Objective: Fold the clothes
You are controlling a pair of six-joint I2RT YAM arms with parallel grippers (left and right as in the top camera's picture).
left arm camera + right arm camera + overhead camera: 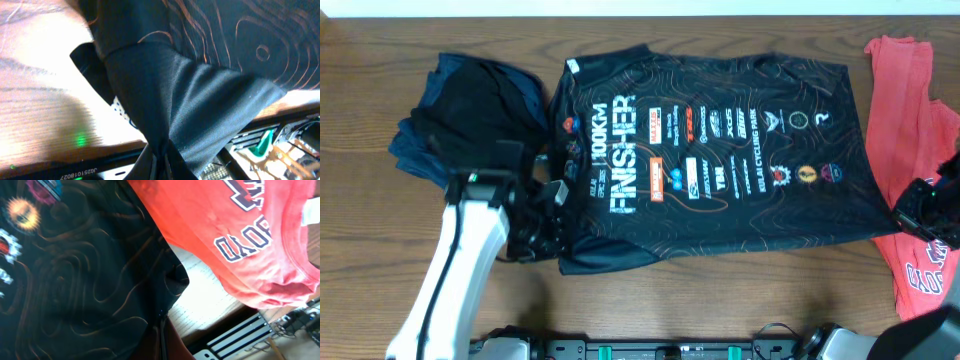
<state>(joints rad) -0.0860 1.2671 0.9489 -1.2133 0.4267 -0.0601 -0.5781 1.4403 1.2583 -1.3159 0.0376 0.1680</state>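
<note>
Next, I release the bunched black sleeve with my left gripper on the jersey (573,161) by the small badges beside the white lettering.
The black jersey (720,150) with white "100KM FINISHER" lettering lies spread flat across the middle of the wooden table. My left gripper (558,240) is at its near-left sleeve. The left wrist view shows that gripper (161,162) shut on a bunched fold of the black sleeve (190,105). My right gripper (907,215) is at the jersey's near-right corner. In the right wrist view it (162,330) is shut on the black hem (100,280). A coral-red T-shirt (910,110) lies beside it at the right.
A pile of navy and black folded garments (470,110) sits at the back left. The red T-shirt (260,240) partly overlaps the area by my right gripper. A black equipment rail (670,350) runs along the table's near edge. Bare wood (740,300) shows in front of the jersey.
</note>
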